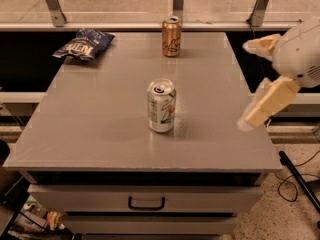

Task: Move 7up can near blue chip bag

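Note:
The 7up can stands upright, and my gripper should go to it next and close around the middle of its body (161, 107).
The 7up can (161, 105) stands upright near the middle of the grey table (90, 129), silver-white with green lettering. The blue chip bag (82, 44) lies at the table's far left corner, well apart from the can. My gripper (246, 84) hangs over the table's right edge, to the right of the can and clear of it. Its two cream fingers (267, 101) are spread apart and hold nothing.
A golden-brown can (171, 36) stands upright at the table's far edge, centre. A drawer with a dark handle (146, 203) sits under the tabletop. A railing runs behind the table. Cables lie on the floor at right.

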{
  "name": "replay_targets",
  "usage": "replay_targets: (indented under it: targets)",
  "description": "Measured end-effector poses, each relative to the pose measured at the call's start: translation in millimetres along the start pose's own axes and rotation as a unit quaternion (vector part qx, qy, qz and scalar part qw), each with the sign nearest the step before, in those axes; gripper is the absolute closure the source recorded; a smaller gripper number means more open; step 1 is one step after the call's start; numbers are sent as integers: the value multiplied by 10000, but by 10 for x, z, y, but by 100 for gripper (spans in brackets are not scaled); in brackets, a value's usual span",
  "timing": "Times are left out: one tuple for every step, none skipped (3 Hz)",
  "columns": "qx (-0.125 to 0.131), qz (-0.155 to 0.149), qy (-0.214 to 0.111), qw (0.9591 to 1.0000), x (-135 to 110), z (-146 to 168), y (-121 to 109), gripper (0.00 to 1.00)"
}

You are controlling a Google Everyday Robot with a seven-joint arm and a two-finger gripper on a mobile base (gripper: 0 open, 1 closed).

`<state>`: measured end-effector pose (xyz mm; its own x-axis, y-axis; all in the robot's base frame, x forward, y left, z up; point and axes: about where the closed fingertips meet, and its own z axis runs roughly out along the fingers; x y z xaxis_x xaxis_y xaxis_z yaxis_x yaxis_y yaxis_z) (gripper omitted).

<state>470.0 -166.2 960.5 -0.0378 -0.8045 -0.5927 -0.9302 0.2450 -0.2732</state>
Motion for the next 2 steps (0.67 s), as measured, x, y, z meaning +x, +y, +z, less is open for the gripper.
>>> replay_targets:
  targets:
    - [-219,23,-1156,9930,-233,472,-15,0]
    - [-581,264,-2261,9720,-570,798,37,0]
